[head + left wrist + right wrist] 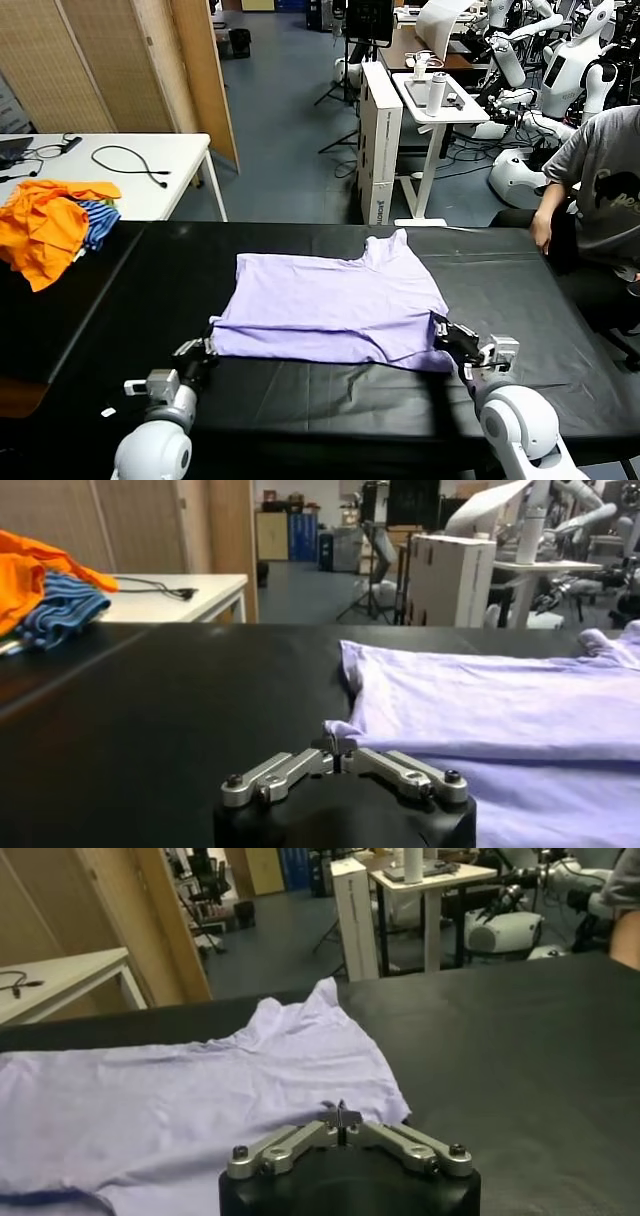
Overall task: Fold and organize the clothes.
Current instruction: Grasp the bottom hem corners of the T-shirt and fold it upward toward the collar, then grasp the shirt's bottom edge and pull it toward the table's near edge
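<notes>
Next, my left gripper takes the T-shirt's near corner (219,350) and helps pull it closer before folding, since the far edge of the T-shirt is close to the back of the table.
The clothes are one pale lavender T-shirt (330,305), folded over on the black table (300,405), its near edge held up off the table and its neck toward the right. My left gripper (207,346) is at the shirt's near left corner. In the left wrist view it (338,752) is shut, with a tuft of the T-shirt (480,710) pinched at its tips. My right gripper (441,329) is at the near right corner. The right wrist view shows it (340,1116) shut on a small fold of the T-shirt's (200,1098) hem.
A heap of orange and blue-striped garments (50,225) lies on the table's far left corner. Behind it stands a white table (130,170) with cables. A seated person (600,190) reaches toward the table's far right edge. Bare black tabletop surrounds the shirt.
</notes>
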